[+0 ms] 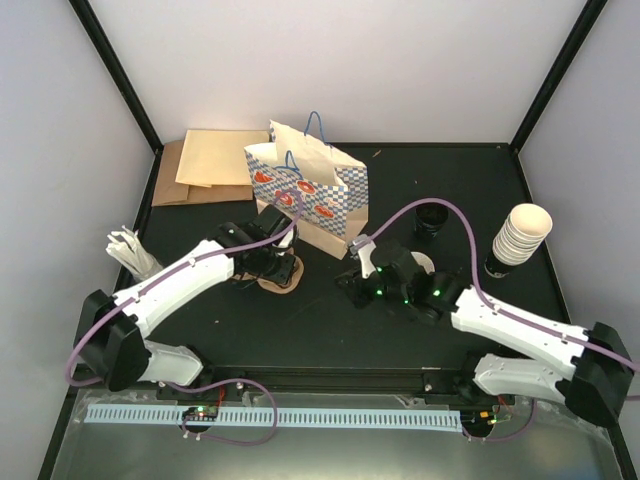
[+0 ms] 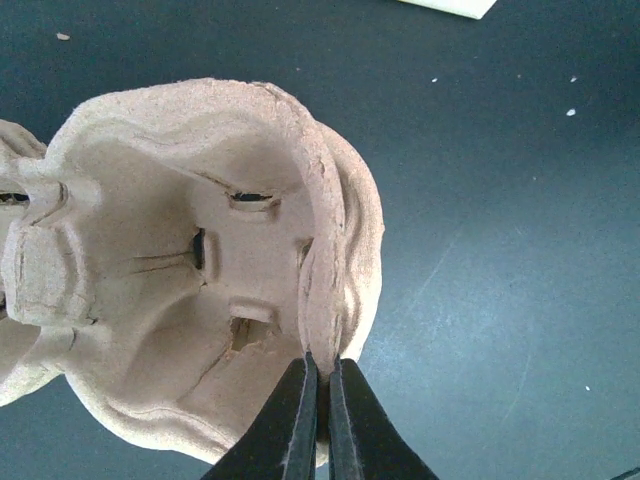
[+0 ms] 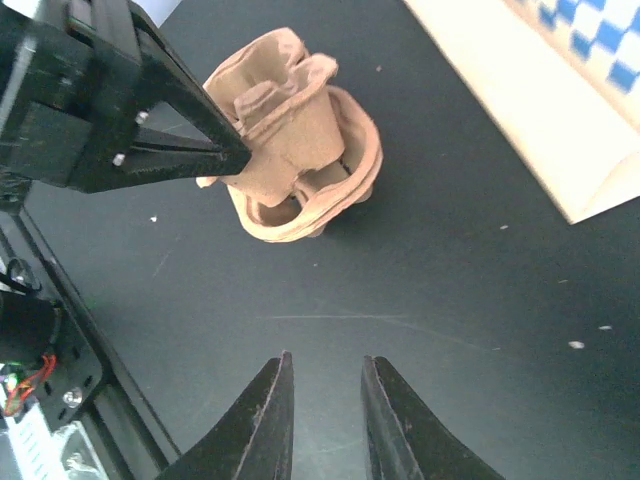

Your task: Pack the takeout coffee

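Note:
I should use my left gripper to set the brown pulp cup carrier down on the black table before the paper bag's near corner (image 1: 333,293). The carrier is now held tilted over a second carrier.
My left gripper (image 2: 322,365) is shut on a raised edge of a brown pulp cup carrier (image 2: 180,260), which is held tilted over a second carrier on the black table in front of the bag. From above, the carrier (image 1: 283,283) lies under the left gripper (image 1: 272,268). In the right wrist view the carrier (image 3: 300,150) shows with the left gripper's fingers (image 3: 215,155) pinching its side. My right gripper (image 3: 327,360) hovers a little apart from it, slightly open and holding nothing. The takeout coffee does not show clearly; a pale round shape (image 1: 421,262) is mostly hidden behind the right arm.
A blue-checked paper bag (image 1: 310,190) stands open behind the carrier. Flat brown paper bags (image 1: 210,165) lie at the back left. A tall stack of cream cups (image 1: 522,235) and a black round stack (image 1: 432,220) stand to the right. White sticks (image 1: 130,250) lie at the left.

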